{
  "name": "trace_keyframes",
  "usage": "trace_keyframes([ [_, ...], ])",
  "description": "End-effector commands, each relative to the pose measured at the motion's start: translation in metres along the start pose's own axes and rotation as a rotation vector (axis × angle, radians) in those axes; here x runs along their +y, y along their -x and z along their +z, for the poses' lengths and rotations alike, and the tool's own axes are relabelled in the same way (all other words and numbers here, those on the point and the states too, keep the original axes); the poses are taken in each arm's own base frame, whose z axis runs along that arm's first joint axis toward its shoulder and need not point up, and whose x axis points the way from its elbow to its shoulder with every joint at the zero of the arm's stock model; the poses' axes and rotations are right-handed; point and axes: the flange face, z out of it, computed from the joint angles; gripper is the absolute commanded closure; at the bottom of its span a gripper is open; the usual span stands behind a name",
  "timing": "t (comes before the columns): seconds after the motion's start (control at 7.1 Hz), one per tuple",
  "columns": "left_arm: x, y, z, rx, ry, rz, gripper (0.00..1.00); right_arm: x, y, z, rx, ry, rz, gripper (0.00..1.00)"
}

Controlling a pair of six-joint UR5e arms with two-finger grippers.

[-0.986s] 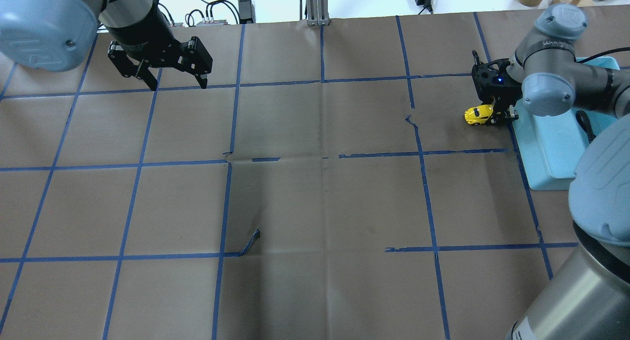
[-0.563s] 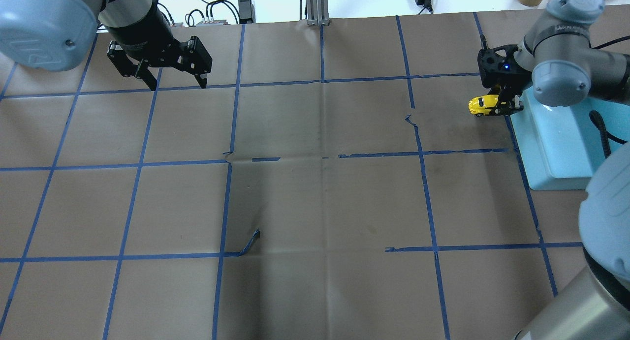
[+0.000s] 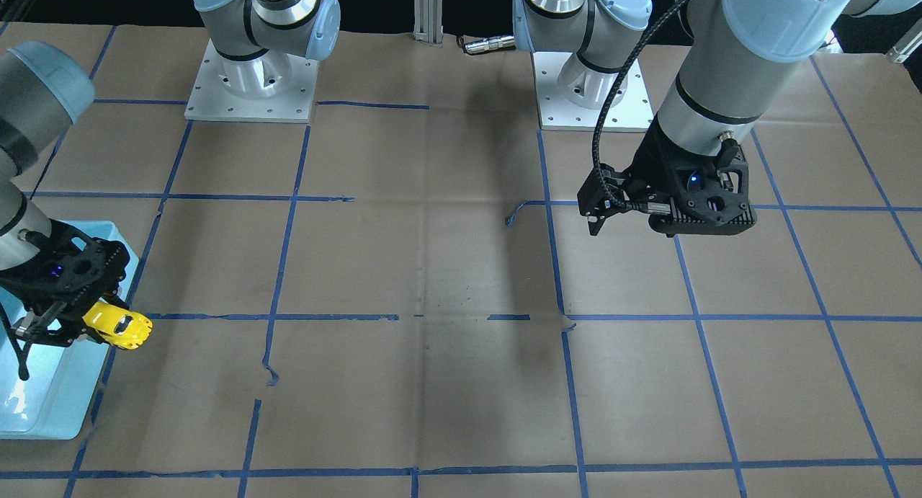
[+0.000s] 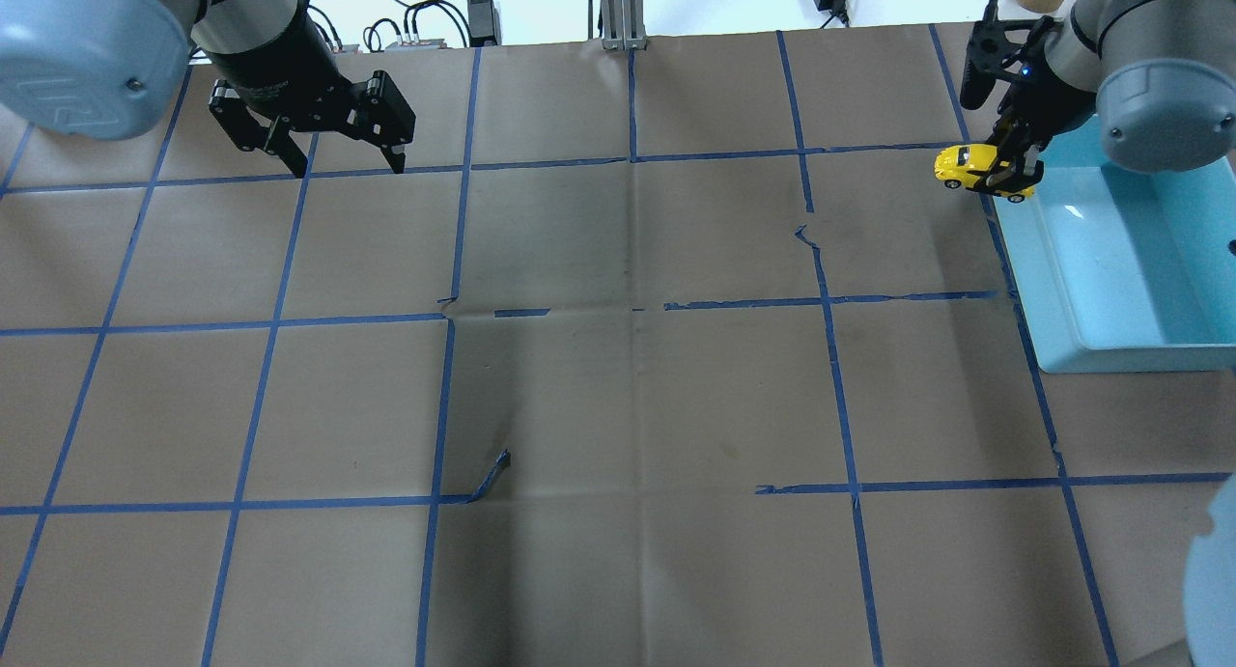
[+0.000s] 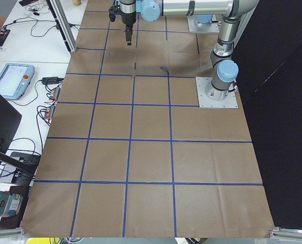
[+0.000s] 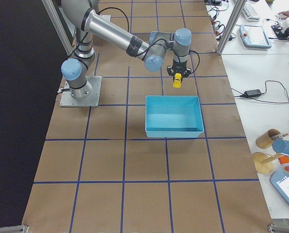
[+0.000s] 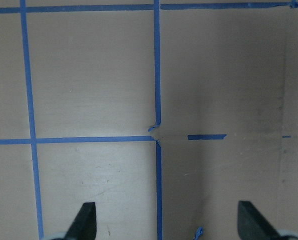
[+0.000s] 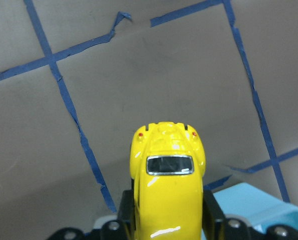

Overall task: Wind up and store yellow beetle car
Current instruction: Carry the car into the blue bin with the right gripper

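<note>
The yellow beetle car will go down on the bottom of the light blue bin point(image 3: 33, 338), where I need to let go of it with my right gripper.
My right gripper point(image 4: 1009, 173) is shut on the yellow beetle car point(image 4: 969, 165) and holds it in the air just beside the far left corner of the light blue bin point(image 4: 1110, 262). The car also shows in the front-facing view point(image 3: 119, 326), in the right side view point(image 6: 177, 80) and in the right wrist view point(image 8: 168, 185), gripped by its sides between the fingers point(image 8: 213, 212). My left gripper point(image 4: 333, 155) is open and empty, held above the table's far left; its fingertips point(image 7: 86, 220) show in the left wrist view.
The table is brown paper with a blue tape grid point(image 4: 632, 305). The bin point(image 6: 173, 116) looks empty. Cables and a power brick point(image 4: 480, 15) lie beyond the far edge. Cardboard tubes point(image 6: 268, 138) and a teach pendant point(image 6: 255, 35) sit on side tables.
My right gripper has lifted the yellow car up off the table beside the bin's left edge. The left arm has not moved.
</note>
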Motion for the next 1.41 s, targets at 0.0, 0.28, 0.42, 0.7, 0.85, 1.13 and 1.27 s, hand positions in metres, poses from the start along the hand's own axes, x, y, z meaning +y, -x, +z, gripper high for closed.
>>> trace_keyframes([
  [0.0,0.0,0.0,0.0,0.001,0.0,0.0,0.0,0.025,-0.001,-0.028,0.054,0.033,0.342,0.8],
  [0.28,0.0,0.0,-0.001,0.001,-0.002,0.0,0.0,0.092,-0.021,-0.028,0.065,0.034,0.665,0.79],
  [0.42,0.0,0.0,0.0,0.001,0.0,0.0,0.0,0.129,-0.027,-0.026,0.064,0.04,0.796,0.79],
  [0.7,0.0,0.0,0.0,0.001,0.0,0.0,0.0,0.152,-0.028,-0.004,0.035,0.046,1.058,0.79],
  [0.85,0.0,0.0,0.0,0.001,0.0,0.0,0.0,0.16,-0.033,0.013,0.021,0.054,1.228,0.79],
  [1.13,0.0,0.0,-0.002,0.001,-0.003,0.0,0.0,0.167,-0.044,0.063,-0.015,0.083,1.264,0.84],
  [1.27,0.0,0.0,-0.002,0.001,-0.005,0.0,0.0,0.171,-0.044,0.075,-0.029,0.095,1.265,0.85],
])
